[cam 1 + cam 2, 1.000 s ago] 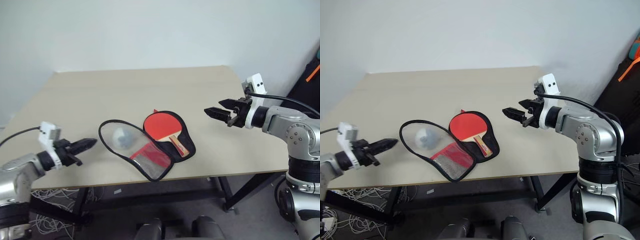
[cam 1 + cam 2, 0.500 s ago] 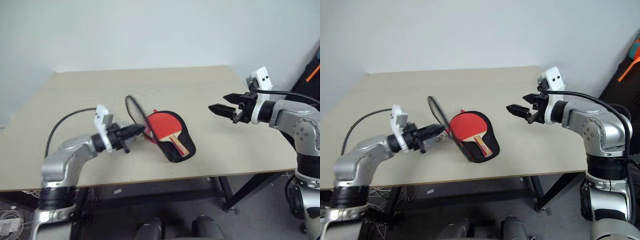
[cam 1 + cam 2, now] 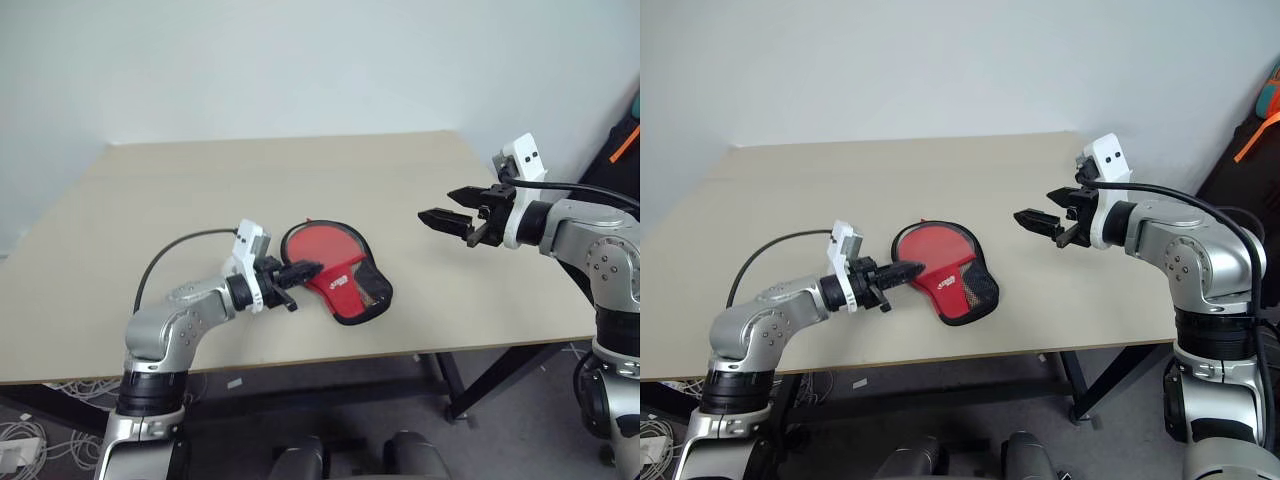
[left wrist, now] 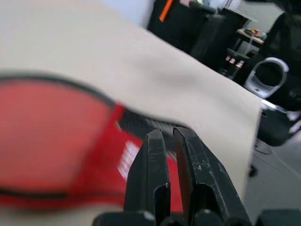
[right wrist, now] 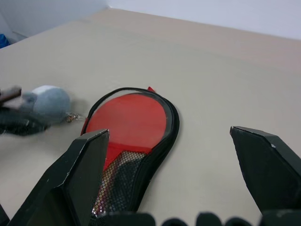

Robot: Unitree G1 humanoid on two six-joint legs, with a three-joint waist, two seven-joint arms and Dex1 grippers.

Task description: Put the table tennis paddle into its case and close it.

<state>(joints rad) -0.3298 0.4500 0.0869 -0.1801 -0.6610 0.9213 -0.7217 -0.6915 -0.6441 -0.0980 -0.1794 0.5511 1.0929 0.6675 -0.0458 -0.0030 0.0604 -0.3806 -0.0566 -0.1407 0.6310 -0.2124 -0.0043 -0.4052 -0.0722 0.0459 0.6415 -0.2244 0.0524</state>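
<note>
The narrow end of the case is lying flat, short of the table's front edge, so my left gripper should open, pinch the case's black edging (image 3: 333, 311) and pull it over the table's edge.
The case (image 3: 345, 282) lies folded shut at the middle of the table (image 3: 180, 190), red with a white logo, a mesh patch and black edging. Through its round clear panel I see the red face of the table tennis paddle (image 3: 318, 243); the handle is hidden under the cover. My left gripper (image 3: 308, 268) is shut, its tips in the air over the cover's left part, and the fingers (image 4: 157, 160) stand pressed together over the red fabric. My right gripper (image 3: 436, 204) hangs open in the air to the right of the case, nothing between its fingers (image 5: 263, 165).
The case sits a short way in from the table's front edge (image 3: 300, 358). A dark object with an orange strap (image 3: 622, 150) stands past the table's right side. Cables lie on the floor at the lower left (image 3: 20, 445).
My left gripper swept to the right and pushed the open cover up and over the paddle, so the case now lies closed. The right gripper has moved slightly to the right.
</note>
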